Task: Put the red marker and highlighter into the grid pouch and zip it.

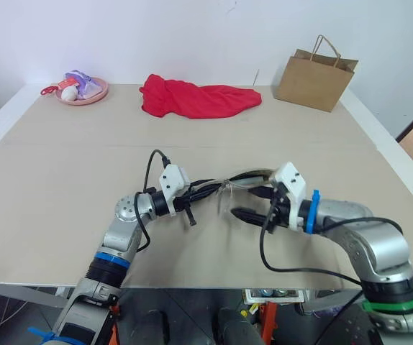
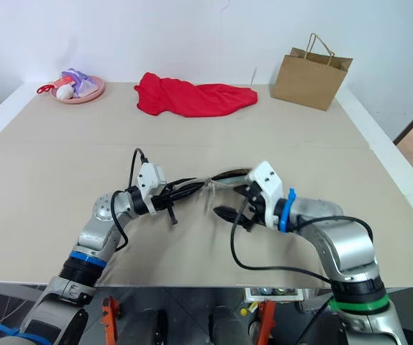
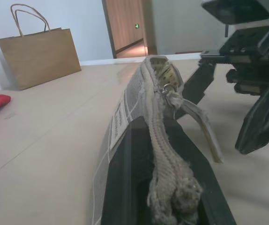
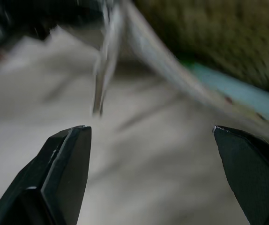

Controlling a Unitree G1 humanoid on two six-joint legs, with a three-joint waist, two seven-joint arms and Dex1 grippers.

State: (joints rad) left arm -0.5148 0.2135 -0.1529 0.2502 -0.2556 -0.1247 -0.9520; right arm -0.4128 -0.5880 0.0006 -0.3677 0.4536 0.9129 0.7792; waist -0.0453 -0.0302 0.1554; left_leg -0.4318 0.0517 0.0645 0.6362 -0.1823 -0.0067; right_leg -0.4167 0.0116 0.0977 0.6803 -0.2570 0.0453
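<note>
My right gripper's fingertips are short of the hanging zipper tab and the pouch's opening gapes, so next I move in and pinch the tab [image 3: 204, 125] before I pull it along.
The grid pouch [image 3: 125, 101] hangs just above the table, zipper edge up, between my two grippers. My left gripper [image 1: 205, 188] is shut on the end of its zipper edge, black fingers [image 3: 125, 187] either side of the fabric. The metal zipper pull [image 3: 165, 89] sits further along, with a tab [image 4: 101, 79] dangling from it. My right gripper [image 1: 250, 203] is open right beside the pouch's other end, its fingertips [image 4: 66, 161] wide apart below the tab and touching nothing. A pale green strip [image 4: 233, 91] along the pouch's edge looks like the highlighter. The red marker is hidden.
A red cloth [image 1: 196, 98] lies at the back of the table, a brown paper bag [image 1: 314, 75] stands at the back right, and a pink plate [image 1: 100, 93] with small toys sits at the back left. The table's front edge [image 1: 192, 284] runs just below my arms.
</note>
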